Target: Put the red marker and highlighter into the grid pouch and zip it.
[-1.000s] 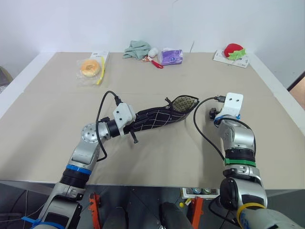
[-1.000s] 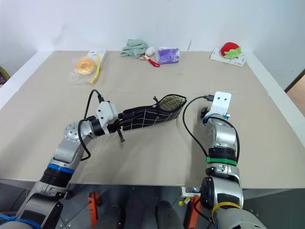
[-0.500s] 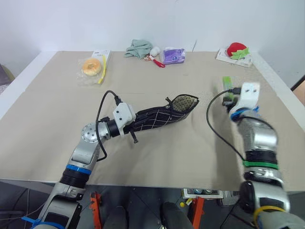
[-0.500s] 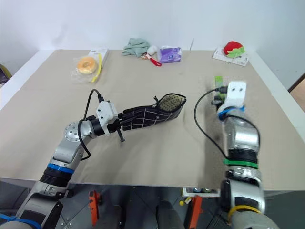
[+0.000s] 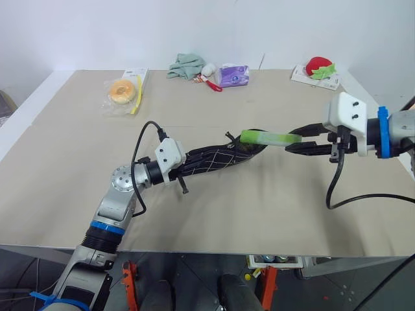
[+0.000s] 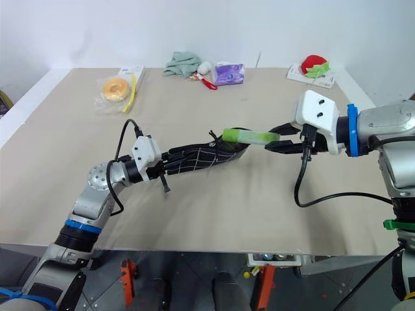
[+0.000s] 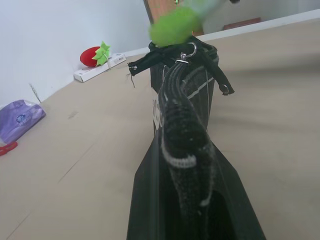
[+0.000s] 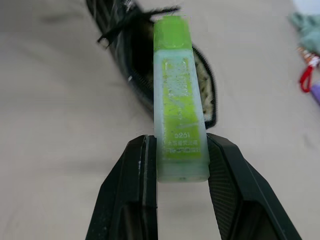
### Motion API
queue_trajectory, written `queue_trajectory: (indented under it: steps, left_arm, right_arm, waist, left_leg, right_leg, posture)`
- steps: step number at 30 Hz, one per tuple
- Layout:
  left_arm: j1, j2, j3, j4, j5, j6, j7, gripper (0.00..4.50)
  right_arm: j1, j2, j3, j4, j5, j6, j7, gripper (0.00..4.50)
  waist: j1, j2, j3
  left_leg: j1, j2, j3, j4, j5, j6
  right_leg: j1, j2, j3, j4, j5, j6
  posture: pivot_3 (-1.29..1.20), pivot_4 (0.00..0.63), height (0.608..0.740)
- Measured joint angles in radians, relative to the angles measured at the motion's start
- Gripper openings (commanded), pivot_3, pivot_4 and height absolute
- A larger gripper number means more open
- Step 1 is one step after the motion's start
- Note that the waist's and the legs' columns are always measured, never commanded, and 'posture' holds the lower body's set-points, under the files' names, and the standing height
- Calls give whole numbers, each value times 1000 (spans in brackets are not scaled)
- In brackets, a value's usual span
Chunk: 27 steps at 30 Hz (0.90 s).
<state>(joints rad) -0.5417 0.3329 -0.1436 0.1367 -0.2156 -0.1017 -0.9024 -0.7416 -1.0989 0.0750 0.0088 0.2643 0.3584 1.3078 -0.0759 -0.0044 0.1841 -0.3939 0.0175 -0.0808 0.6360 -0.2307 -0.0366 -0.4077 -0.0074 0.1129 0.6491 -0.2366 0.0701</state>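
The light-green highlighter, now level at the pouch mouth, will be let go by my right gripper just inside the opening of the grid pouch (image 5: 249, 146) (image 8: 150, 62).
The grid pouch (image 5: 217, 158) lies lifted off the table, black with white lines. My left gripper (image 5: 189, 162) is shut on its closed end. Its open mouth (image 5: 251, 146) faces right and shows a speckled lining. The light-green highlighter (image 5: 268, 137) is held level by my right gripper (image 5: 295, 142), shut on its rear end. Its front end is at the pouch mouth. In the right wrist view the highlighter (image 8: 176, 100) points from the fingers (image 8: 144, 167) at the opening. The left wrist view looks along the pouch (image 7: 186, 150) to the highlighter's green tip (image 7: 175, 25). The red marker is out of view.
Along the table's back edge lie a bagged doughnut (image 5: 122, 91), a green cloth (image 5: 187, 65), a red-and-white keychain charm (image 5: 211, 83), a purple packet (image 5: 233, 76) and a strawberry toy on a white box (image 5: 317, 69). A black cable (image 5: 337, 188) hangs from my right wrist.
My right arm has risen from the table with the highlighter, then swung left and turned level, bringing it to the pouch mouth. The left arm and pouch have stayed put.
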Motion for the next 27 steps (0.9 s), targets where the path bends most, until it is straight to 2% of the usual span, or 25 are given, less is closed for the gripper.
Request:
queue_trajectory:
  steps: [6, 17, 19, 27]
  left_arm:
    - [0, 0, 0, 1, 1, -4, 0, 0]
    - [-23, -5, -14, 17, 12, -12, -19, 0]
    - [-23, -5, -14, 17, 12, -12, -20, 0]
    - [-23, -7, -16, 17, 17, -12, -21, 0]
  right_arm:
    - [-49, 11, 72, 80, -104, -109, 48, 993]
    - [-290, 183, 219, 203, -248, -286, 134, 993]
    - [-291, 209, 234, 214, -262, -302, 138, 993]
    - [-260, 244, 243, 213, -292, -313, 128, 993]
  waist:
    - [0, 0, 0]
    - [1, -1, 3]
    - [3, -1, 3]
    - [5, -1, 3]
  left_leg:
    - [0, 0, 0, -1, 0, 0]
    - [0, 0, -1, -1, 1, -3]
    - [-1, 0, -2, -2, 1, -3]
    - [-3, -4, -2, -2, 1, -3]
  right_leg:
    - [-1, 0, 0, 0, -1, 0]
    - [-1, 0, -1, 0, 0, -1]
    - [-1, -1, -1, 0, 3, -6]
    - [-2, -5, -2, 0, 3, -5]
  posture:
    - [0, 150, 740]
    - [0, 150, 740]
    - [0, 150, 740]
    - [0, 150, 740]
